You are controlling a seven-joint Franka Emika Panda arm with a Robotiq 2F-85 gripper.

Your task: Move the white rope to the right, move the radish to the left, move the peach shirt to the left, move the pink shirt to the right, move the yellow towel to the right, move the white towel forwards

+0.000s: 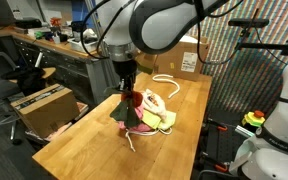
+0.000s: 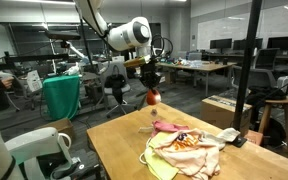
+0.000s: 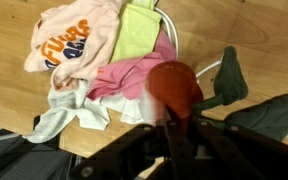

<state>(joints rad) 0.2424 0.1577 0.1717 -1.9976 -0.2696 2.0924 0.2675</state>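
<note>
The robot's gripper will release the red radish, which now hangs above the table, on the bare wood at the table's near end (image 1: 89, 156), toward the side of the cardboard box.
My gripper (image 1: 130, 92) (image 2: 152, 88) (image 3: 172, 115) is shut on the red radish (image 1: 133, 100) (image 2: 153, 97) (image 3: 172, 85), which hangs above the table with its dark green leaves (image 3: 230, 78) drooping. Below lies a pile of cloth: the peach shirt (image 3: 74, 45) (image 2: 191, 150), the yellow towel (image 3: 139, 35) (image 1: 165, 119), the pink shirt (image 3: 124, 80) (image 2: 169, 127) and the white towel (image 3: 69, 108). The white rope (image 1: 167, 79) curls on the wood beyond the pile and shows beside the radish in the wrist view (image 3: 210, 68).
A wooden table (image 1: 94, 140) (image 2: 119, 140) carries everything. A thin white cord (image 1: 132, 141) lies near the pile. A cardboard box (image 1: 44, 108) stands beside the table, with benches and chairs behind. A black upright post (image 2: 249, 70) rises at the table's edge.
</note>
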